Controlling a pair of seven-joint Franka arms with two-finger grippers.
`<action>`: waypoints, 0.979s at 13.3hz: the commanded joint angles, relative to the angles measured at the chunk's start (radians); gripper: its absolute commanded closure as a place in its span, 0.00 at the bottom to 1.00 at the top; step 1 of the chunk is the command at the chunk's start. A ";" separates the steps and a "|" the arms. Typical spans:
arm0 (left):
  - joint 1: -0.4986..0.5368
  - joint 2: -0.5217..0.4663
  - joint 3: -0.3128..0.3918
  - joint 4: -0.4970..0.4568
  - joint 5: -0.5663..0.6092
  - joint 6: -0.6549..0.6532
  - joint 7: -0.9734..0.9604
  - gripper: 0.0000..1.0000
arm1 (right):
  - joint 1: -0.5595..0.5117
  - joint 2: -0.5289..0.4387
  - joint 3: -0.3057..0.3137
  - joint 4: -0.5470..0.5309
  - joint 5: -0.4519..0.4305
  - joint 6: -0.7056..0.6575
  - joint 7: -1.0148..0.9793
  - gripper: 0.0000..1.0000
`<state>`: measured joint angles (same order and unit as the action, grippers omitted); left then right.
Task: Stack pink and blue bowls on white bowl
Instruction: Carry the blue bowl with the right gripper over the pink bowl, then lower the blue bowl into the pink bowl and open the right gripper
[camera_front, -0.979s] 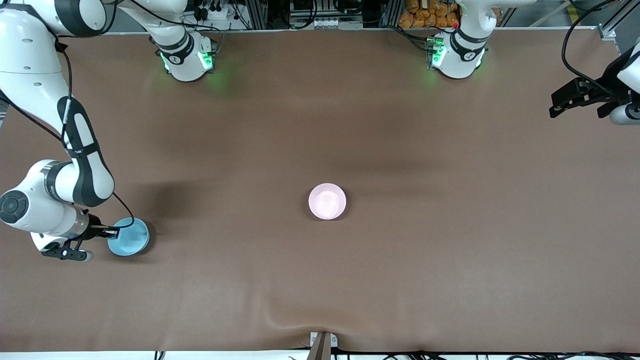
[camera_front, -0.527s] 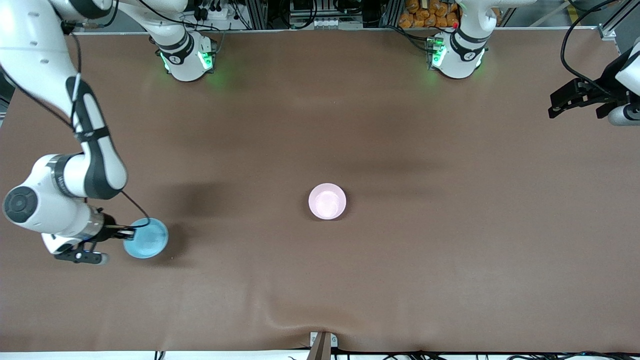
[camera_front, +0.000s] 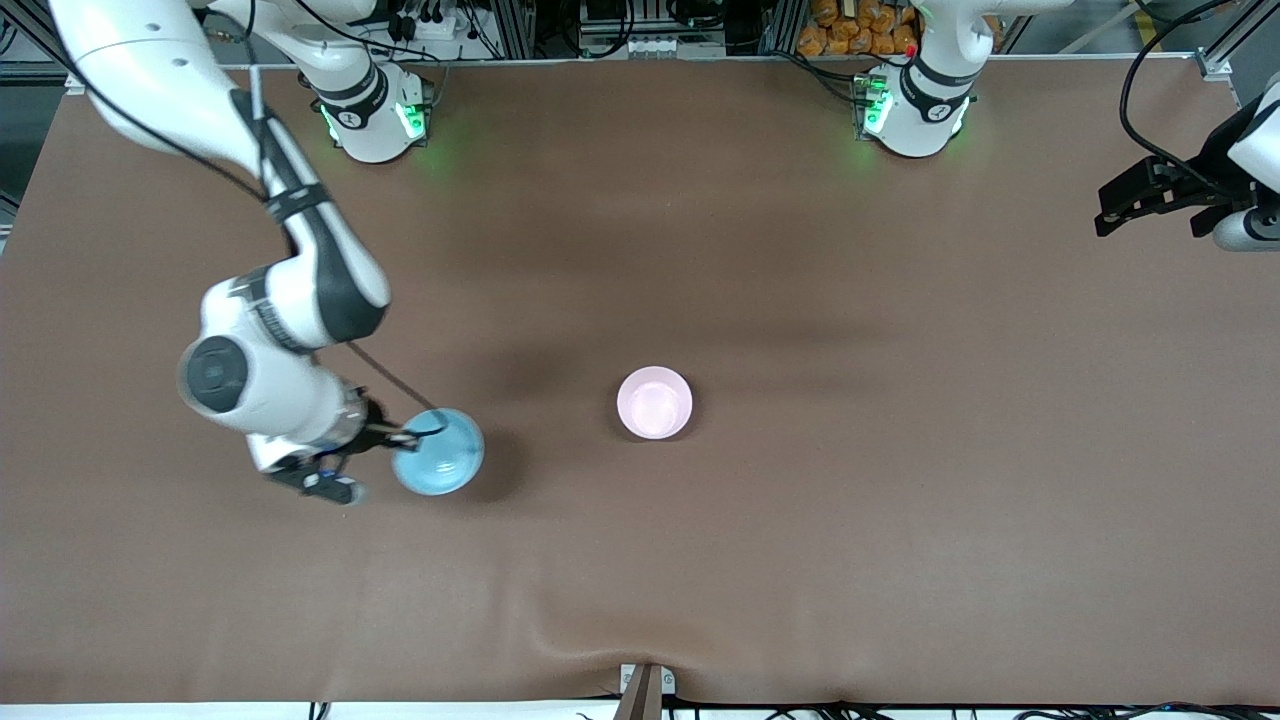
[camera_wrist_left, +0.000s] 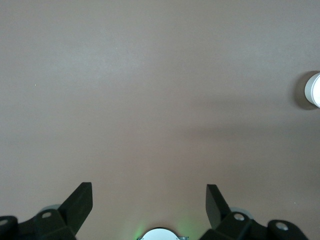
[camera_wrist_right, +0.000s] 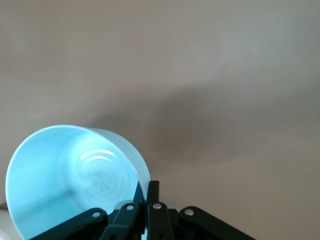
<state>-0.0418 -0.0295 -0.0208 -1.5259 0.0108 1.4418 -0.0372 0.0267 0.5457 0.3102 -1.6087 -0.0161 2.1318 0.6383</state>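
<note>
My right gripper is going to let go of the blue bowl, which hangs above the table now, inside the pink bowl (camera_front: 655, 402), which stands in the middle of the table.
My right gripper (camera_front: 414, 436) is shut on the rim of the light blue bowl (camera_front: 438, 466), one finger inside the wall and one outside (camera_wrist_right: 147, 188). The blue bowl (camera_wrist_right: 65, 185) hangs above the table, between the right arm's end and the pink bowl (camera_front: 654, 402). That pink bowl stands upright in the middle of the table. The white bowl does not show on its own in the front view. A pale round bowl (camera_wrist_left: 314, 90) peeks in at the edge of the left wrist view. My left gripper (camera_front: 1106, 208) waits open and empty (camera_wrist_left: 148, 198) over the left arm's end of the table.
The brown table cover (camera_front: 800, 560) has a raised wrinkle near the front edge by a small bracket (camera_front: 642, 685). The two arm bases (camera_front: 372, 115) (camera_front: 915, 110) stand along the edge farthest from the front camera.
The right arm has carried the blue bowl from the right arm's end of the table toward the pink bowl. The left arm and the pink bowl have stayed put.
</note>
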 joint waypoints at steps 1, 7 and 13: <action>-0.001 0.000 0.002 0.007 -0.011 -0.006 0.019 0.00 | 0.093 -0.039 0.029 -0.027 0.016 -0.007 0.220 1.00; -0.003 0.000 0.004 0.006 -0.011 -0.007 0.019 0.00 | 0.329 -0.017 0.027 -0.028 0.015 0.100 0.642 1.00; -0.003 0.002 0.002 0.006 -0.011 -0.007 0.013 0.00 | 0.367 0.066 0.023 -0.027 -0.001 0.267 0.676 1.00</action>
<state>-0.0424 -0.0280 -0.0207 -1.5266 0.0108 1.4417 -0.0362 0.3859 0.5786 0.3389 -1.6398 -0.0153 2.3541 1.3064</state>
